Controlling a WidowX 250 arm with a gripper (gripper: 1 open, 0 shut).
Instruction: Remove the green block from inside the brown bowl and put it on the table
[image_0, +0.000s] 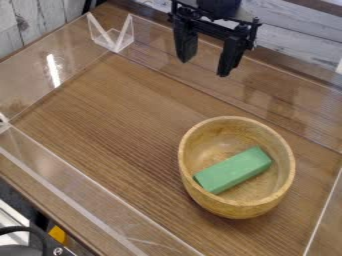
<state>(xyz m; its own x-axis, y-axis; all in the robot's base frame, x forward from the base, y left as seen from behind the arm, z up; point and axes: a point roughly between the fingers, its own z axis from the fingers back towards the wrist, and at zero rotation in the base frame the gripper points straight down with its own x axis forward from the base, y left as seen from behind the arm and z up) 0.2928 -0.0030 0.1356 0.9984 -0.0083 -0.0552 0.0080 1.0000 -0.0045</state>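
Note:
The robot's gripper will next reach down into the brown bowl and close on the far half of the green block (243, 164), leaving the block's near end free.
The green block (233, 170) lies flat and slanted inside the brown bowl (238, 204), which stands on the table (107, 120) at the lower right. My gripper (209, 48) hangs at the top of the view, pointing down, well above and behind the bowl. Its two dark fingers (231, 55) stand apart with nothing between them, so it is open. It touches neither bowl nor block.
Clear acrylic walls (54, 75) run along the table's left, back and front edges, with a folded clear corner piece (110, 32) at the back left. A bare stretch of wood lies left of the bowl.

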